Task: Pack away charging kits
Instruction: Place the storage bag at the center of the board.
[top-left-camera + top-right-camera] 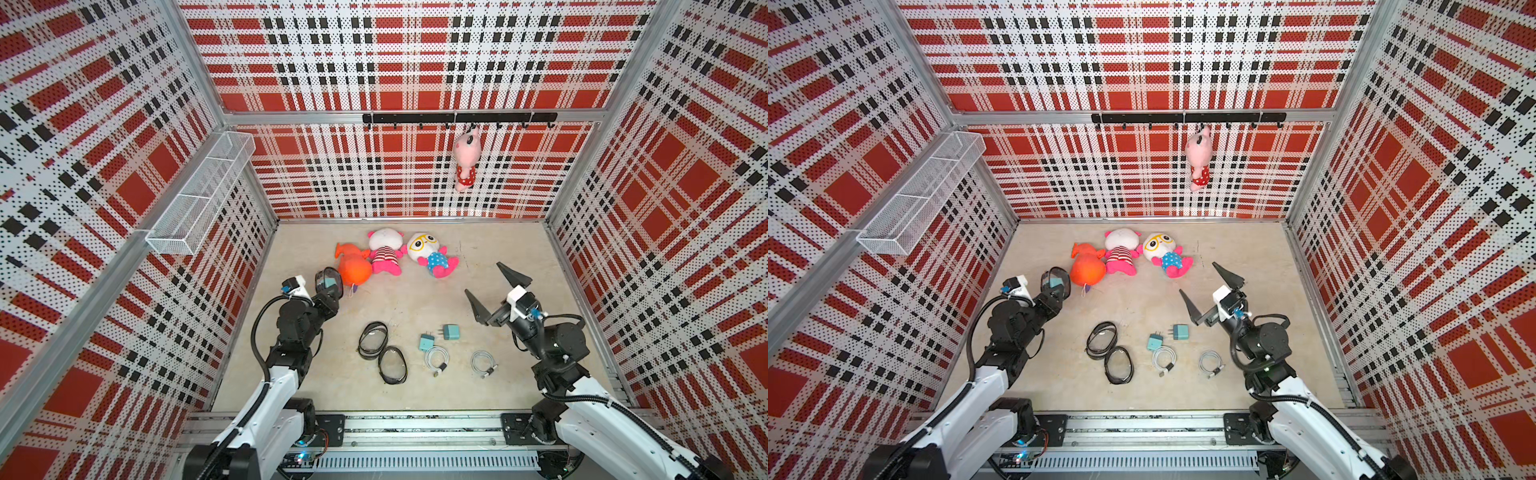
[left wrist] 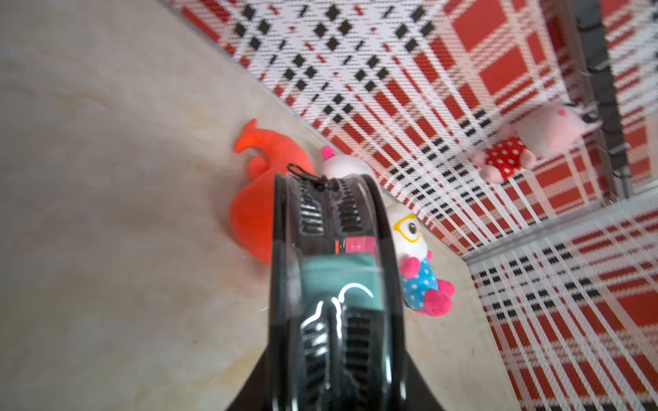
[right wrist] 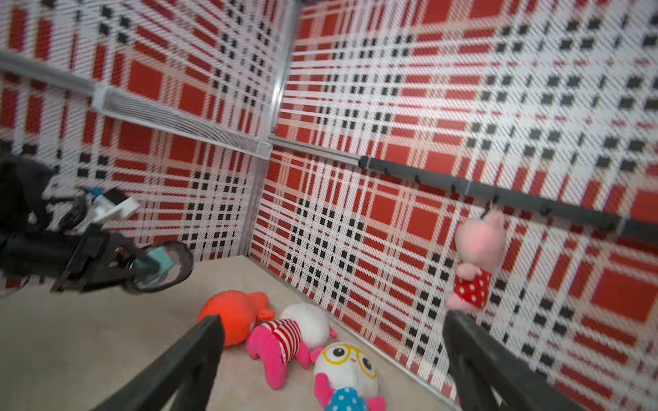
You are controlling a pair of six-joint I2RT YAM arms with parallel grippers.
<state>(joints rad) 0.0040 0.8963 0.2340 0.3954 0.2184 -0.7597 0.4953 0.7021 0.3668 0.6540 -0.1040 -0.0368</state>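
Next, I release the black oval zip case from my left gripper on the bare table (image 1: 326, 305) in front of the orange plush toy.
My left gripper (image 1: 328, 293) (image 1: 1055, 291) is shut on a black oval zip case (image 1: 329, 279) (image 2: 334, 220), held on edge above the table's left side. One teal plug adapter (image 2: 334, 275) (image 3: 161, 254) shows through the case's clear side. Two more teal adapters (image 1: 451, 331) (image 1: 426, 341) lie on the table in front of the right arm. Below them lie two coiled white cables (image 1: 443, 366) (image 1: 491, 369) with dark ties. My right gripper (image 1: 484, 277) (image 1: 1198, 277) (image 3: 333, 318) hangs wide open and empty above the table, behind the adapters.
Two black oval zip cases (image 1: 372, 340) (image 1: 392, 365) lie near the table's middle. Three plush toys (image 1: 353, 266) (image 1: 384, 253) (image 1: 432, 255) lie by the back wall. A pink plush (image 1: 466, 158) hangs from a black hook rail (image 1: 415, 117). A white wire basket (image 1: 199, 195) is on the left wall.
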